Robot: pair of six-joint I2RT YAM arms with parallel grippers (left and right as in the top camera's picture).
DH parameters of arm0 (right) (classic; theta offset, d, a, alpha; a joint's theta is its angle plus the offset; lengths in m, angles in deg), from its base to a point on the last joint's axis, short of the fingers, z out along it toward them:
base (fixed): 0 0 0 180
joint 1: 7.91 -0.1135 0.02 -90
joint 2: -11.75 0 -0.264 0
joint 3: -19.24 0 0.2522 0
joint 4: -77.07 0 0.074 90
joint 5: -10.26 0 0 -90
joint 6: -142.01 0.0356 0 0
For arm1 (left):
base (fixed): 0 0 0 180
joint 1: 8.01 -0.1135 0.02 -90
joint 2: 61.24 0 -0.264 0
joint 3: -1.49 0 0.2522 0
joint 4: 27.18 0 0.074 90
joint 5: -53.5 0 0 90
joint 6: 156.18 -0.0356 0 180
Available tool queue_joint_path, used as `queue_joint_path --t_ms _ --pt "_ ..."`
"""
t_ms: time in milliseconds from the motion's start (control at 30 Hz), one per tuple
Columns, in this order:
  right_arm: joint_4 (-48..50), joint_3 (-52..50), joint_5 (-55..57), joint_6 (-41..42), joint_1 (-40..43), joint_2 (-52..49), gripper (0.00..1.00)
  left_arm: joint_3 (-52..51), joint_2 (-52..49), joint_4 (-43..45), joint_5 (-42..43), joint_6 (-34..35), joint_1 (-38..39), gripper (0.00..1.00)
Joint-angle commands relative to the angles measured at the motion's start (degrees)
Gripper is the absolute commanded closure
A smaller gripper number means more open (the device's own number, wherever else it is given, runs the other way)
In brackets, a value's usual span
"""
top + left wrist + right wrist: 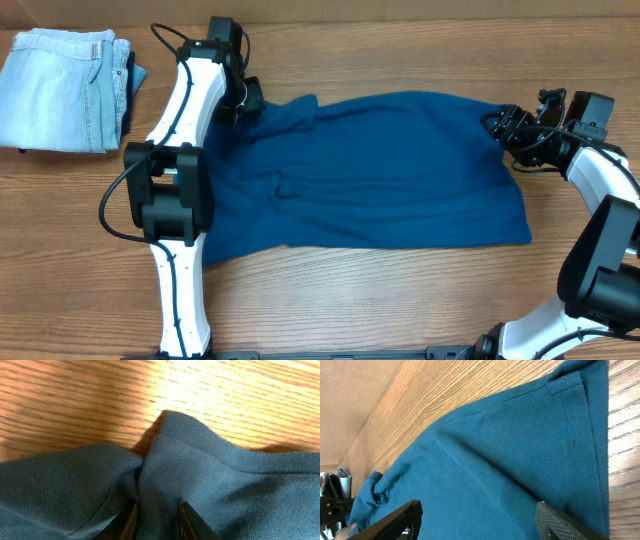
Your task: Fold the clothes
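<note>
I should next close my right gripper on the teal-blue polo shirt's far corner (506,109) (585,394), next to its small folded flap and across from the bunched corner at my left gripper.
The teal-blue polo shirt (380,170) lies spread across the middle of the table, bunched at its upper left corner. My left gripper (246,100) is at that corner; in the left wrist view its jaws (156,519) pinch a ridge of the shirt fabric (210,475). My right gripper (512,128) is at the shirt's upper right edge. In the right wrist view its jaws (477,512) are wide open just above the flat shirt (495,455), holding nothing.
Folded pale blue jeans (62,90) lie at the far left back corner. Bare wooden table (400,290) runs along the front and behind the shirt. The left arm (180,180) lies along the shirt's left edge.
</note>
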Motion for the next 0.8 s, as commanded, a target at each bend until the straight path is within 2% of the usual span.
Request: queue_joint_path --t_ms 0,367,767 --pt "0.2 0.7 -0.5 -0.2 -0.3 -0.5 0.23 2.4 2.6 0.3 -2.6 -1.5 -0.4 0.7" --pt "0.3 0.7 0.0 -0.2 -0.3 -0.5 0.23 4.3 2.7 -0.3 -2.1 -2.7 -0.7 0.66" --pt "0.3 0.7 0.0 -0.2 -0.3 -0.5 0.24 2.6 2.6 -5.8 -1.5 -2.4 0.7 0.65"
